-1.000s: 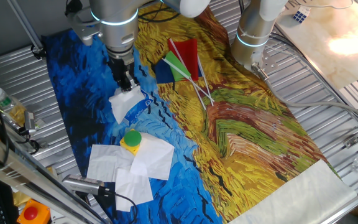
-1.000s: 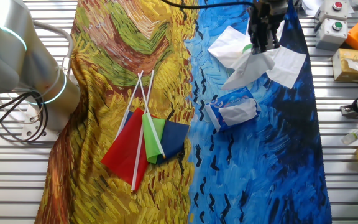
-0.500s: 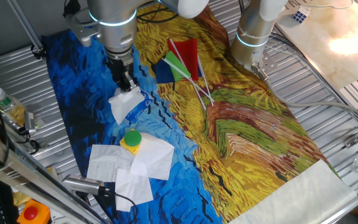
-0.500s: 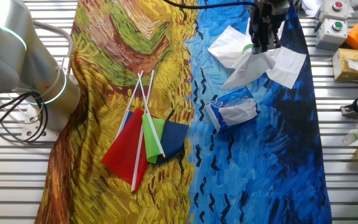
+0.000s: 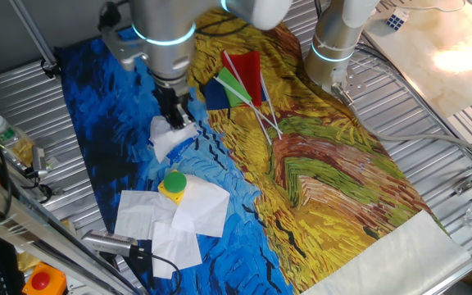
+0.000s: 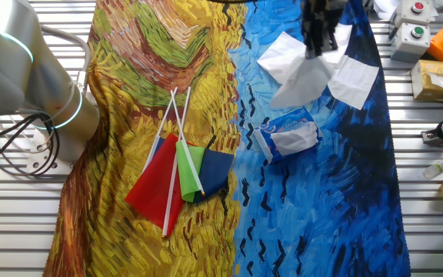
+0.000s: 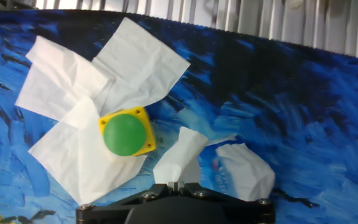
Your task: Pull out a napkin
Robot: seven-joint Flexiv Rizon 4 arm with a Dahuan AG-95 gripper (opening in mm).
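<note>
The robot's gripper needs to let go of the white napkin on the blue cloth [image 5: 192,157] [image 7: 165,177] between the tissue packet and the yellow box.
My gripper [image 5: 174,112] is shut on the white napkin [image 5: 167,138], which hangs from the fingertips above the blue part of the cloth. In the other fixed view the gripper [image 6: 314,42] holds the napkin [image 6: 302,81] clear of the blue tissue packet [image 6: 287,135], which lies on the cloth below it with white paper showing at its opening. In the hand view the napkin [image 7: 179,155] rises from my gripper [image 7: 178,185], with the packet [image 7: 244,171] just to its right.
Larger white sheets [image 5: 166,215] lie around a yellow box with a green button [image 7: 124,132]. Red, green and blue flags [image 6: 179,173] lie on the yellow part of the cloth. A second arm's base [image 5: 338,41] stands behind. Button boxes [image 6: 415,31] and bottles sit at the table edge.
The gripper has moved sideways with the napkin in it, carrying it further from the packet. The packet has stayed put.
</note>
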